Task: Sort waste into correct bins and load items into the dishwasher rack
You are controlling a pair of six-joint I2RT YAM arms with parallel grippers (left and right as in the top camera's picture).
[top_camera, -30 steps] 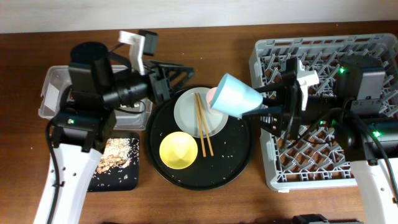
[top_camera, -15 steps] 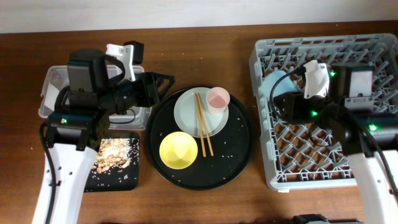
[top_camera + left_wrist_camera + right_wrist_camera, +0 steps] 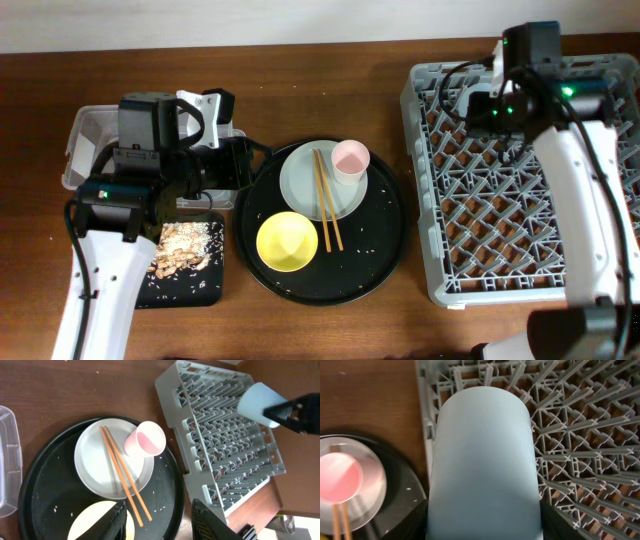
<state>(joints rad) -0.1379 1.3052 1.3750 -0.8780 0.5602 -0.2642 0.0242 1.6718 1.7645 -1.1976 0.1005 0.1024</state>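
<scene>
The pink cup is on the pale plate. My left gripper will go there next and close on the cup's rim (image 3: 336, 157) (image 3: 137, 440) beside the chopsticks.
My right gripper (image 3: 482, 527) is shut on the light-blue cup (image 3: 482, 460) and holds it over the far left part of the grey dishwasher rack (image 3: 580, 435). The cup also shows in the left wrist view (image 3: 261, 397). In the overhead view the arm (image 3: 530, 60) hides it. My left gripper (image 3: 162, 525) is open and empty above the left side of the round black tray (image 3: 380, 250). On that tray lie the pale plate (image 3: 300, 185) with the pink cup (image 3: 350, 158) and chopsticks (image 3: 326, 200), and the yellow bowl (image 3: 283, 241).
The clear tub (image 3: 85, 140) stands at the far left, partly under my left arm. The shallow black rectangular tray (image 3: 215, 290) in front of it holds brownish scraps and rice (image 3: 185, 250). The rack (image 3: 520, 200) fills the right side.
My right arm has carried the light-blue cup from above the round tray to over the rack's far left part. My left gripper has drawn back to the left.
</scene>
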